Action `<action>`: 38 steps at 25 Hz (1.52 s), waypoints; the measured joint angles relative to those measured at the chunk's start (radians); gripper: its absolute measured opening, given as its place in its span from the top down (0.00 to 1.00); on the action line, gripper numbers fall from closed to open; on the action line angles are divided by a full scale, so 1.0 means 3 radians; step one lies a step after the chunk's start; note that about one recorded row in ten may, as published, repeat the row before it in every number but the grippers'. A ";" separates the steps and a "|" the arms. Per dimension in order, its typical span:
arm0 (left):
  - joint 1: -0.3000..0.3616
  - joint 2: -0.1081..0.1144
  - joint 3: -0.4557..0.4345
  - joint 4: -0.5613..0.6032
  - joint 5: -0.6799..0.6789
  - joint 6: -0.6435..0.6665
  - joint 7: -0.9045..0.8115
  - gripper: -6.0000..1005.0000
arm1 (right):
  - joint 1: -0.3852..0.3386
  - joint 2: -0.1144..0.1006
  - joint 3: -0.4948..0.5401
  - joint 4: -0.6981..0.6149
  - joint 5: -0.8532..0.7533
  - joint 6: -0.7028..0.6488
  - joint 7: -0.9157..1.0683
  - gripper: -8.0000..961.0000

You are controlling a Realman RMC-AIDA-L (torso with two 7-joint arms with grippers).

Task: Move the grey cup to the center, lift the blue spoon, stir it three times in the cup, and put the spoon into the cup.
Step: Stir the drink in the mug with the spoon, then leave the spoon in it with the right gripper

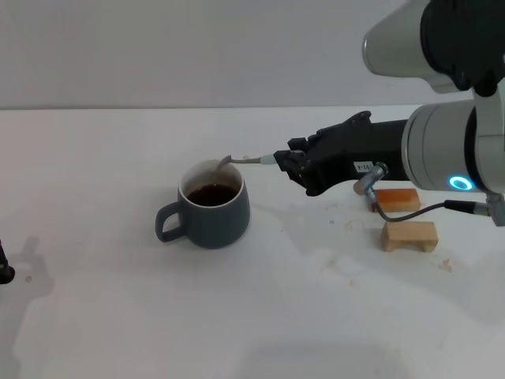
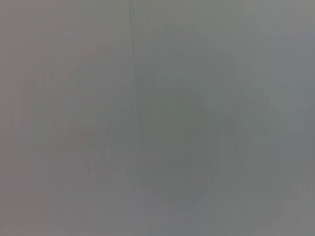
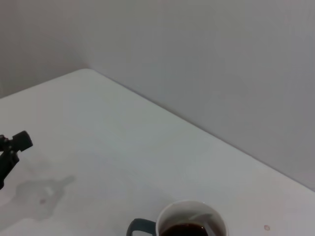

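Note:
My right gripper needs to release the blue spoon in the grey cup's dark brown liquid (image 1: 231, 183) (image 3: 208, 226), with the spoon's handle leaning on the cup's rim.
The grey cup (image 1: 213, 209) stands on the white table near the middle, handle toward my left, with dark brown liquid inside. My right gripper (image 1: 286, 163) reaches in from the right and is shut on the silver spoon (image 1: 251, 159). It holds the spoon nearly level, with the metal bowl at the cup's far rim. In the right wrist view the cup (image 3: 191, 223) shows at the lower edge, with the spoon (image 3: 205, 220) dipping inside it. My left gripper (image 1: 4, 270) is parked at the table's far left edge. It also shows in the right wrist view (image 3: 12, 150).
Two small wooden blocks (image 1: 397, 199) (image 1: 409, 235) lie on the table to the right of the cup, under my right arm. Small crumbs and faint wet marks (image 1: 331, 257) dot the table in front of them. The left wrist view shows only blank grey.

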 joint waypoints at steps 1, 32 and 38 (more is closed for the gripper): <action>0.0000 0.0000 0.0000 0.0000 0.0000 0.0000 0.0000 1.00 | 0.0002 0.0000 0.0000 -0.0016 0.0000 -0.0012 0.0000 0.80; 0.0030 0.0004 -0.0003 0.0024 0.0000 0.0015 0.0000 1.00 | 0.0373 0.0005 -0.0328 -0.0931 0.0035 -0.0535 -0.0026 0.78; 0.0034 0.0005 -0.0006 0.0026 0.0000 0.0017 -0.0002 1.00 | 0.0476 0.0009 -0.0339 -0.1111 0.0039 -0.0622 -0.0011 0.78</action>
